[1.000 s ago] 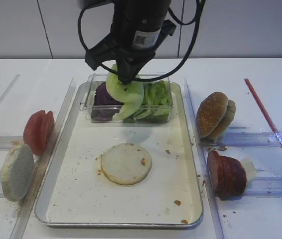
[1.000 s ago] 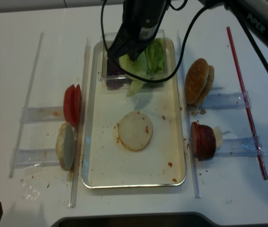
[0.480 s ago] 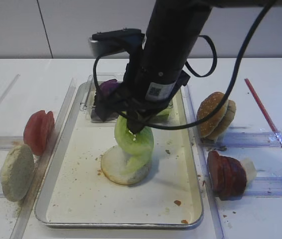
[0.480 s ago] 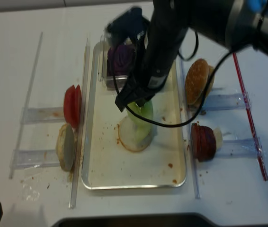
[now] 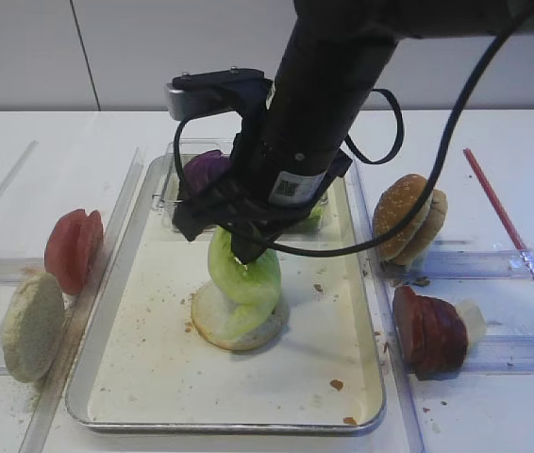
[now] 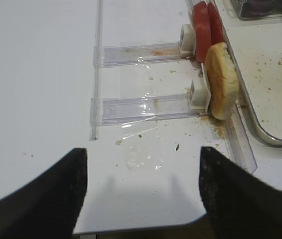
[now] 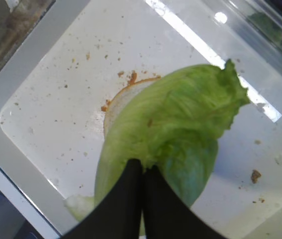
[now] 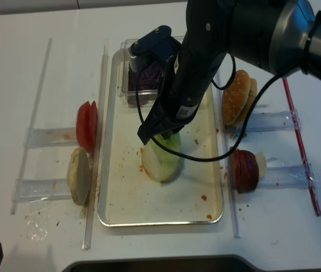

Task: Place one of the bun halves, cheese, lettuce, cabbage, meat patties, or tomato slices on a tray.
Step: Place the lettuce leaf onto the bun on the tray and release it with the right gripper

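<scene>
Next, my right gripper releases the lettuce leaf onto the cream bun disc (image 8: 169, 164) (image 7: 168, 144) in the middle of the tray.
My right gripper (image 5: 245, 253) is shut on a pale green lettuce leaf (image 5: 241, 281), pinching its upper edge (image 7: 142, 167). The lettuce (image 7: 181, 114) hangs down and its lower end rests, curled, on the flat cream bun disc (image 5: 220, 326) in the middle of the silver tray (image 5: 154, 377). From the right wrist the leaf covers most of the disc (image 7: 117, 102). My left gripper (image 6: 141, 149) stands open over bare white table, left of the tray, holding nothing. No cheese shows.
A clear box (image 5: 175, 184) with purple cabbage (image 5: 206, 168) sits at the tray's far end. Tomato slices (image 5: 74, 247) and a pale bun half (image 5: 31, 326) stand in racks on the left. Sesame bun halves (image 5: 407, 217), meat patties (image 5: 429, 330) and a red rod (image 5: 512, 236) are on the right.
My right arm carried the lettuce from above the clear box down to the bun disc. The leaf's lower end now rests folded on the disc.
</scene>
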